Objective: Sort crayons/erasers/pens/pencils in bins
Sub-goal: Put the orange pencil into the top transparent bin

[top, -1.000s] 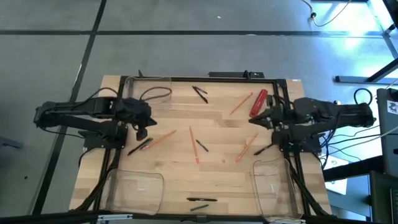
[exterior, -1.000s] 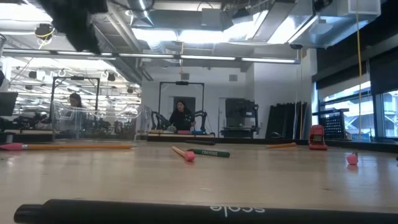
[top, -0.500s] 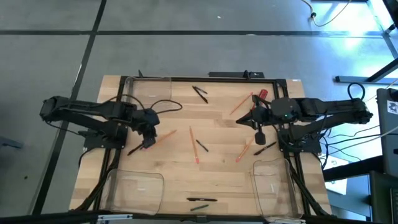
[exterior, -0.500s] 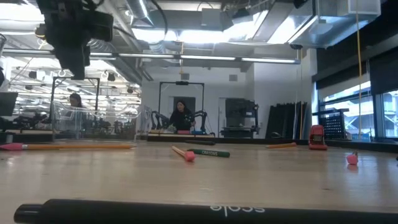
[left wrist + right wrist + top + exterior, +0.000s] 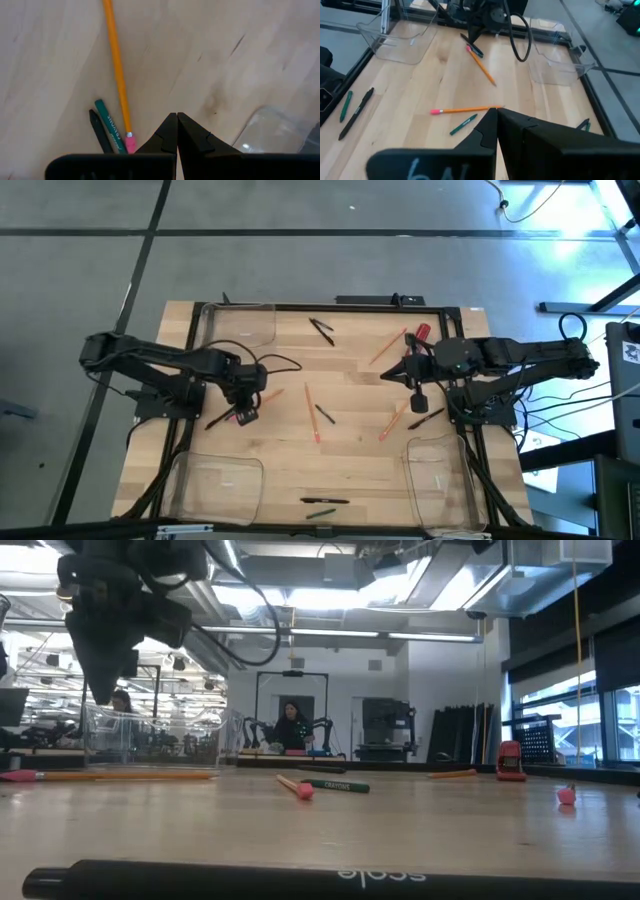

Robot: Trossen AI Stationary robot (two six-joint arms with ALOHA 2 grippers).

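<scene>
The orange pencil lies beside the green crayon, and my left gripper will close on its pink eraser end (image 5: 232,418) (image 5: 130,144).
My left gripper (image 5: 176,117) is shut and points steeply down, hanging above the table (image 5: 350,455) beside the pink eraser end (image 5: 130,144) of an orange pencil (image 5: 116,65). A green crayon (image 5: 110,126) and a black pen (image 5: 100,137) lie against that pencil. In the low view the left gripper (image 5: 103,695) is well clear of the wood. My right gripper (image 5: 388,374) is shut, raised over the table's right half, touching nothing. More pencils (image 5: 312,415) and pens (image 5: 322,330) lie scattered. Clear bins stand at the far left (image 5: 240,325), near left (image 5: 215,485) and near right (image 5: 440,475).
A red cylinder (image 5: 420,332) lies partly under my right arm. A pencil (image 5: 395,420) and a pen (image 5: 425,418) lie near the right arm's base. A black pen and a green crayon (image 5: 325,502) lie at the near edge. People work in the room behind.
My left gripper has sunk and moved toward the table's middle, tipping to point more steeply down over the pencil's eraser end. My right gripper first reached toward the table's middle, then kept still. Both stay shut. Nothing on the table has moved.
</scene>
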